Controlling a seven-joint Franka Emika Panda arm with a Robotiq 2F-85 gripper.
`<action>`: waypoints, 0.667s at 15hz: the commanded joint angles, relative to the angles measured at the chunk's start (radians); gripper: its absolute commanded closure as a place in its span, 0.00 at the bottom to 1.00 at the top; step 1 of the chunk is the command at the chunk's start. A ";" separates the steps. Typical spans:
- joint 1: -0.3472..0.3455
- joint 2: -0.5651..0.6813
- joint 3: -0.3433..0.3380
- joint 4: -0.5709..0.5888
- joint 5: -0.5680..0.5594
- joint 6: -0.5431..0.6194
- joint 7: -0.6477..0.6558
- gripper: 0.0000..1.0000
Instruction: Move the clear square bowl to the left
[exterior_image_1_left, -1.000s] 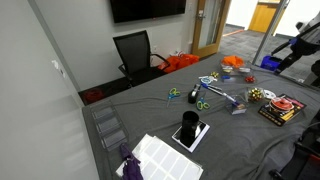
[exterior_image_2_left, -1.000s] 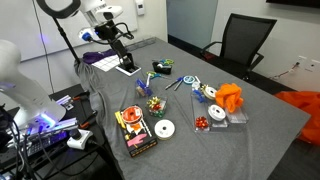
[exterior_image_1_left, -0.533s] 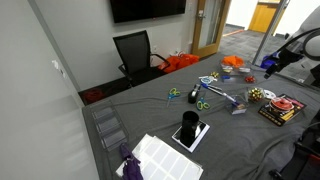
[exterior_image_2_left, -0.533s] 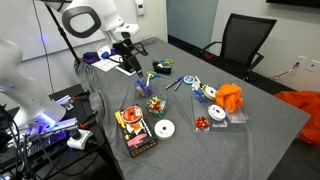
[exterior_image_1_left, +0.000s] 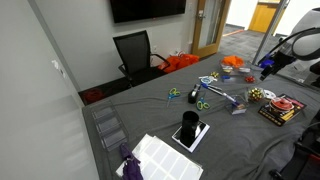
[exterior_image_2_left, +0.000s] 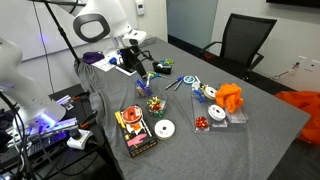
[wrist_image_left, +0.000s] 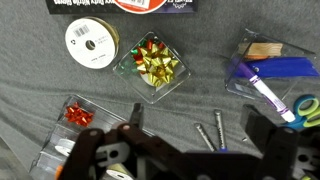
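My gripper should next move to the clear square bowl with the gold bow and close on the bowl's rim (exterior_image_1_left: 251, 93) (wrist_image_left: 152, 101).
The clear square bowl (wrist_image_left: 268, 55) is a small greyish see-through dish at the wrist view's right edge, with a tan piece and a blue strip showing in it and a purple marker (wrist_image_left: 270, 95) lying off its corner. It also shows in both exterior views (exterior_image_1_left: 238, 108) (exterior_image_2_left: 143, 89). My gripper (wrist_image_left: 198, 132) is open and empty, hovering over the grey cloth just beside the bowl, with two silver pens (wrist_image_left: 205, 135) below its fingers. The gripper shows in both exterior views (exterior_image_1_left: 266, 68) (exterior_image_2_left: 143, 68).
A clear dish with a gold bow (wrist_image_left: 152, 62), a ribbon spool (wrist_image_left: 90, 42) and a clear dish of red bits (wrist_image_left: 75, 115) lie close by. Green scissors (exterior_image_1_left: 200, 103), a black cup (exterior_image_1_left: 190, 123), white gridded label sheets and clear tubs (exterior_image_1_left: 108, 125) stand further along the table.
The arm has come down and shifted a little sideways. The gripper now hangs over the bowl and scissors area. Nothing was taken hold of.
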 joint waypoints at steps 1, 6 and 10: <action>-0.007 -0.001 0.008 0.001 -0.001 -0.003 0.002 0.00; -0.004 0.013 0.005 -0.004 0.029 0.018 0.001 0.00; -0.003 0.073 0.015 0.037 0.024 0.027 0.097 0.00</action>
